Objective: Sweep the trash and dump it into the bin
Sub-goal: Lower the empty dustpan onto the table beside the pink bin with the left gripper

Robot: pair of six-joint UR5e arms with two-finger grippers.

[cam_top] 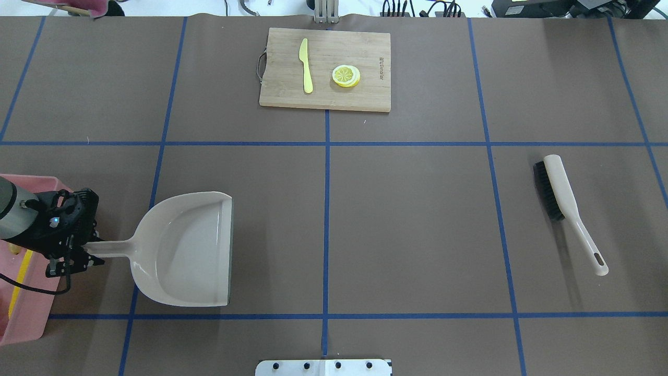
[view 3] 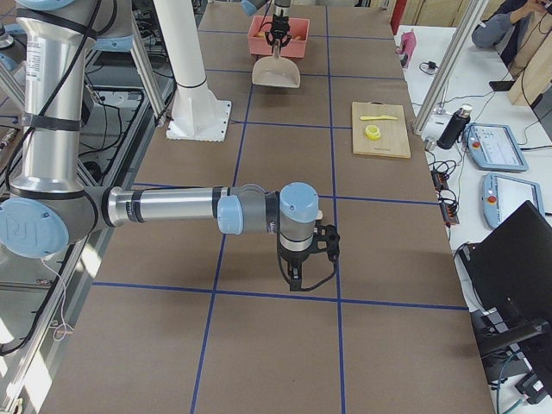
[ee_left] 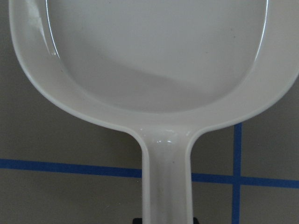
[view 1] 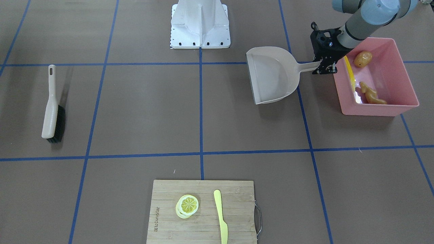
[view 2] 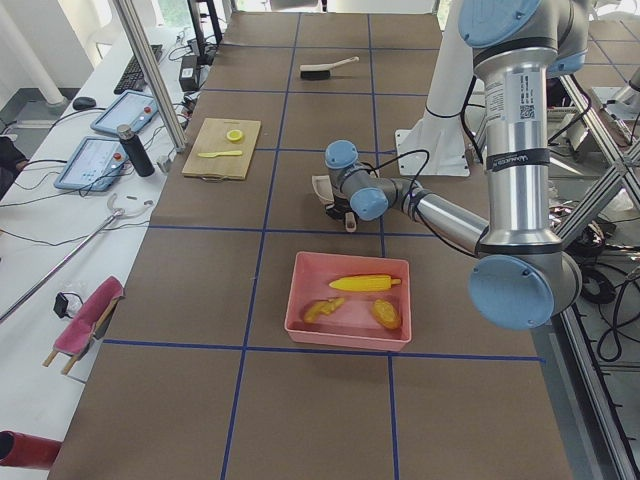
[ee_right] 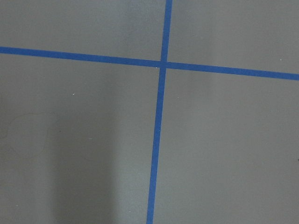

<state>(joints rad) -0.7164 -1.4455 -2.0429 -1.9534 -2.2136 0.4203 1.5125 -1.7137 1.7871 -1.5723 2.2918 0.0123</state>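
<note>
Next, I set the white dustpan down with my left gripper on the table [view 1: 281, 83] next to the pink bin, close to where the blue lines cross. The dustpan will then lie flat beside the bin.
The pink bin [view 1: 383, 110] stands at the table's left end, also in the overhead view [cam_top: 26, 324]. Inside lie the corn cob [view 2: 365, 283], the potato [view 1: 362, 58] and the ginger root [view 1: 371, 95]. The white dustpan [view 1: 273, 76] hangs empty just above the table beside the bin. My left gripper [view 1: 326, 69] is shut on the end of the dustpan's handle [ee_left: 166, 186], right next to the bin's wall. My right gripper [view 3: 297, 276] shows only in the exterior right view, raised well above bare table; it is open.
A white brush [view 1: 52, 108] with black bristles lies on the table's right side [cam_top: 561, 201]. A wooden cutting board [view 1: 166, 203] at the far edge holds a lemon slice [view 1: 187, 205] and a yellow plastic knife [view 1: 220, 217]. The robot's white base [view 1: 200, 23] is at the near edge.
</note>
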